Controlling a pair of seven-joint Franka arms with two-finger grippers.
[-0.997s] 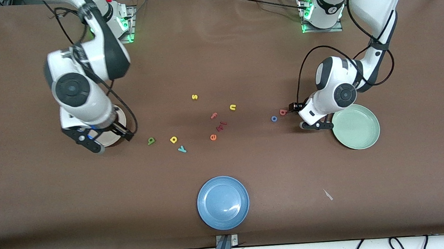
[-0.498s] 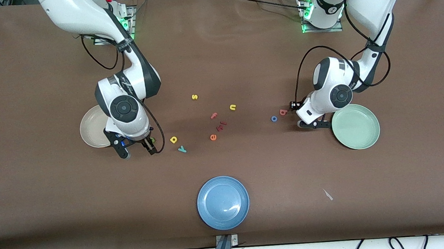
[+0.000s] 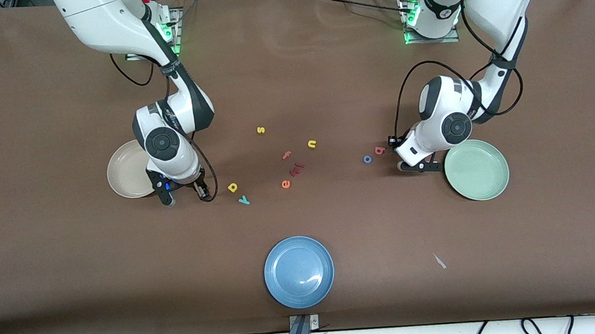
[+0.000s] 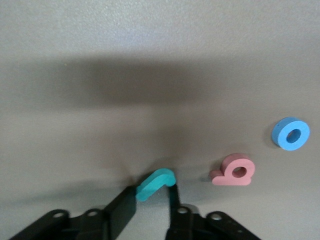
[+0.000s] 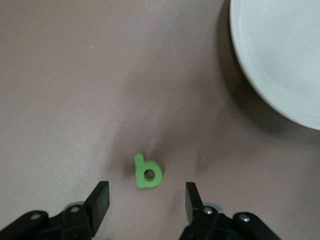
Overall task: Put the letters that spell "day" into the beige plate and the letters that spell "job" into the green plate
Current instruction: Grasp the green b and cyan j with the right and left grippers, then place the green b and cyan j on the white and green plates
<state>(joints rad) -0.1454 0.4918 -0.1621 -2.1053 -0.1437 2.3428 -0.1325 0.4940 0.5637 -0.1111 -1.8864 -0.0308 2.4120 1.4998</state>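
Note:
Next, I open my left gripper, as the teal "j" slants lengthwise across its fingertips, then set it flat and pinch its narrow stem (image 4: pixel 146 192) before I carry it to the green plate.
My left gripper (image 4: pixel 154 196) is low on the table next to the green plate (image 3: pixel 476 169). It is shut on the teal "j" (image 4: pixel 156 183), which sits tilted between its fingertips. The pink "b" (image 4: pixel 234 171) and blue "o" (image 4: pixel 290 133) lie just past it on the cloth. In the front view this left gripper (image 3: pixel 396 154) hides the "j". My right gripper (image 5: pixel 146 192) stands open beside the beige plate (image 5: pixel 280 60), with the green "b" (image 5: pixel 147 171) lying flat just ahead of its fingertips. The yellow "a" (image 3: pixel 233 187) and teal "y" (image 3: pixel 244 200) lie close by, toward the middle.
A blue plate (image 3: pixel 299 271) sits near the front edge. Mid-table lie a yellow "s" (image 3: pixel 260 130), yellow "u" (image 3: pixel 311 144), pink "f" (image 3: pixel 287 155), a red letter (image 3: pixel 297 168) and an orange "e" (image 3: pixel 285 184). A white scrap (image 3: pixel 439 261) lies toward the left arm's end.
The right arm swung off the beige plate toward the middle and came down over the green "b", its jaws narrowing. The left gripper stayed in place and closed on the "j".

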